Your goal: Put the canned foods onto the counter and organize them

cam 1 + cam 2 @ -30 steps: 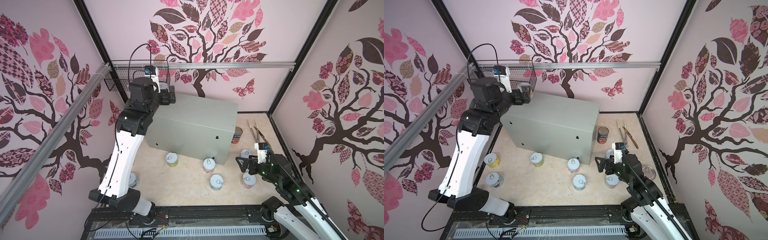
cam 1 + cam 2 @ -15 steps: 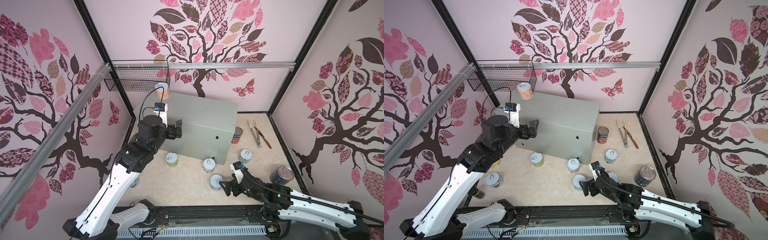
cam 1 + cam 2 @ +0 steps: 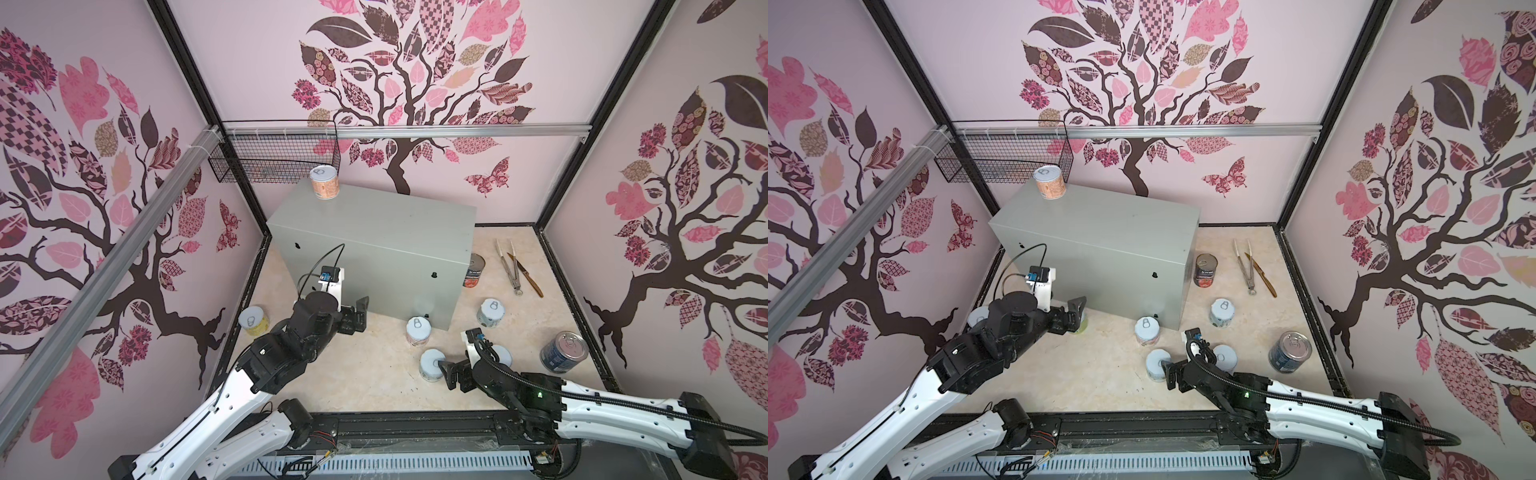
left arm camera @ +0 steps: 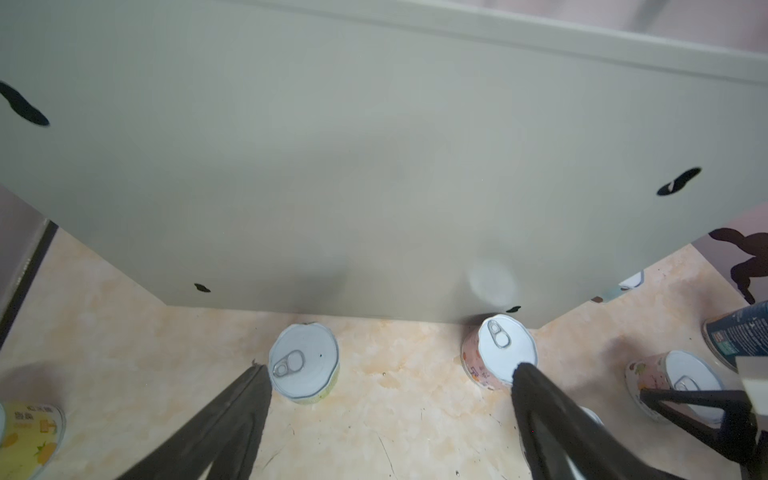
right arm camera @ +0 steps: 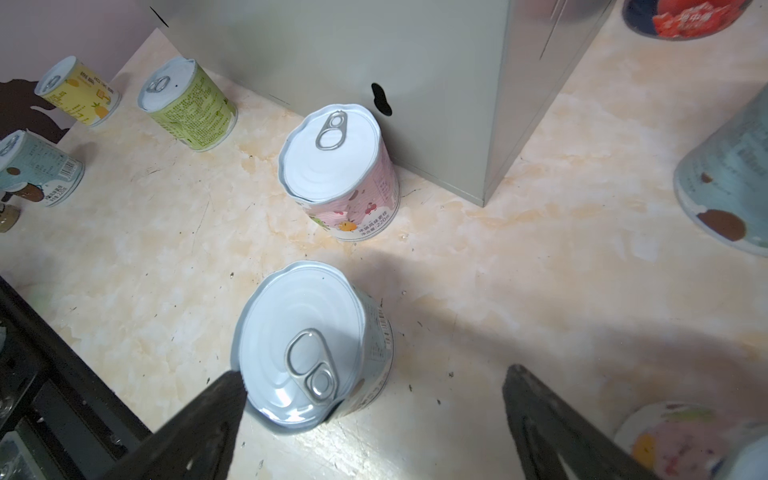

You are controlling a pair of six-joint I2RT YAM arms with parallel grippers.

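Note:
The robot's right gripper should close on the upper sides (image 3: 432, 371) (image 5: 369, 344) of the pale blue can next to the pink can, just under the lid of that pale blue can.
The grey counter (image 3: 374, 232) carries one orange-pink can (image 3: 324, 183) on its far left corner. Other canned foods stand on the floor: yellow (image 3: 253, 320), pink (image 3: 417, 330), pale blue (image 3: 491, 311), tall blue (image 3: 564, 351) and tall dark (image 3: 473, 270). My left gripper (image 4: 386, 370) is open and empty, high before the counter's front, with a green can (image 4: 303, 363) well below it. My right gripper (image 5: 374, 382) is open. A pale blue can (image 5: 307, 345) stands upright just beyond its fingers, close to one fingertip (image 5: 226, 386).
A black wire basket (image 3: 274, 160) hangs on the back wall above the counter's left end. Tongs (image 3: 511, 266) and a knife (image 3: 525, 276) lie on the floor at the right. Another short can (image 3: 500, 355) stands right beside my right wrist.
My left arm left the can on the counter's corner and came down partway in front. My right arm swung low and left to the pale blue can.

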